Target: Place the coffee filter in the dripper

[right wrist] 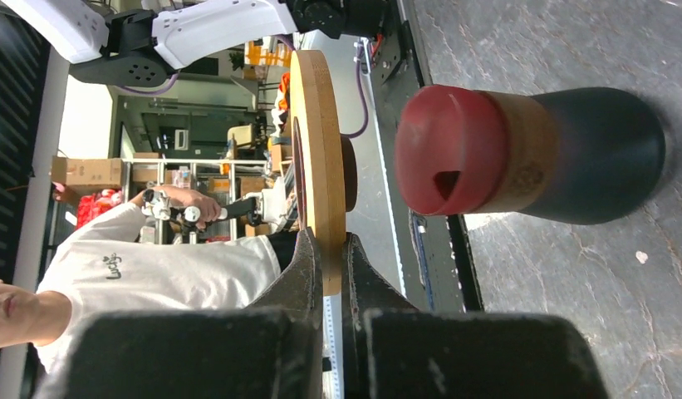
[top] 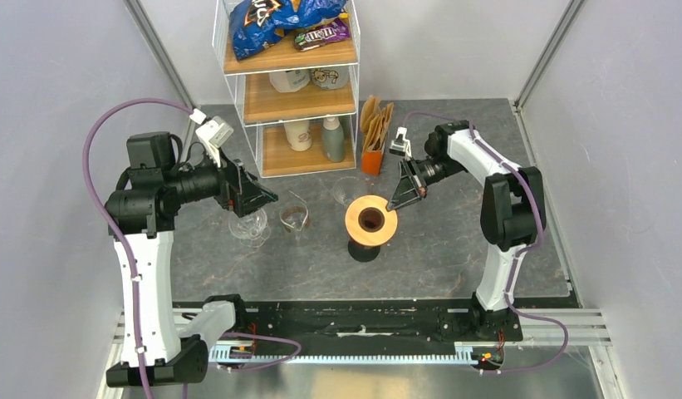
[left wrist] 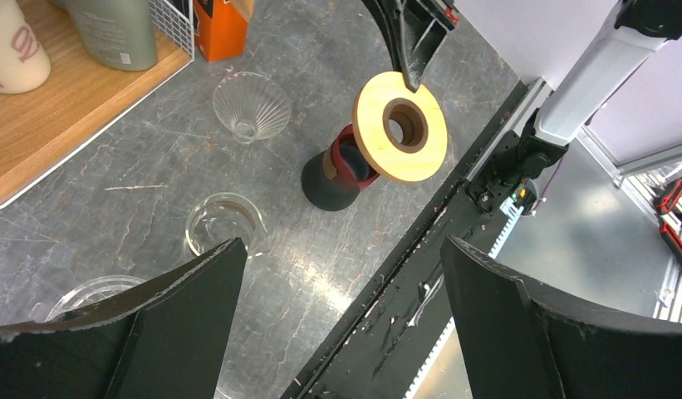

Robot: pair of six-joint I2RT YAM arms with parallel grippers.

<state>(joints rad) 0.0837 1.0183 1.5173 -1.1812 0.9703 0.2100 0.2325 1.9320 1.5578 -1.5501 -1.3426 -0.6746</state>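
Note:
Next, my right gripper lets go of the wooden ring on the red top of the black carafe (top: pixel 366 224) (right wrist: pixel 419 150).
The brown paper coffee filters (top: pixel 376 115) stand in an orange holder (top: pixel 371 158) at the back, next to the shelf. The clear glass cone dripper (top: pixel 347 191) sits on the table; it also shows in the left wrist view (left wrist: pixel 251 104). My right gripper (top: pixel 393 205) is shut on the rim of a round wooden ring (top: pixel 371 220) and holds it above a black carafe with a red top (right wrist: pixel 528 154). In the right wrist view the ring (right wrist: pixel 316 158) is edge-on between the fingers. My left gripper (top: pixel 267 198) is open and empty, above the glassware at the left.
A glass beaker (top: pixel 295 218) and a second glass vessel (top: pixel 248 226) stand left of the carafe. A white wire shelf (top: pixel 289 100) with bottles, cups and snack bags stands at the back. The black rail (top: pixel 354 320) runs along the near edge.

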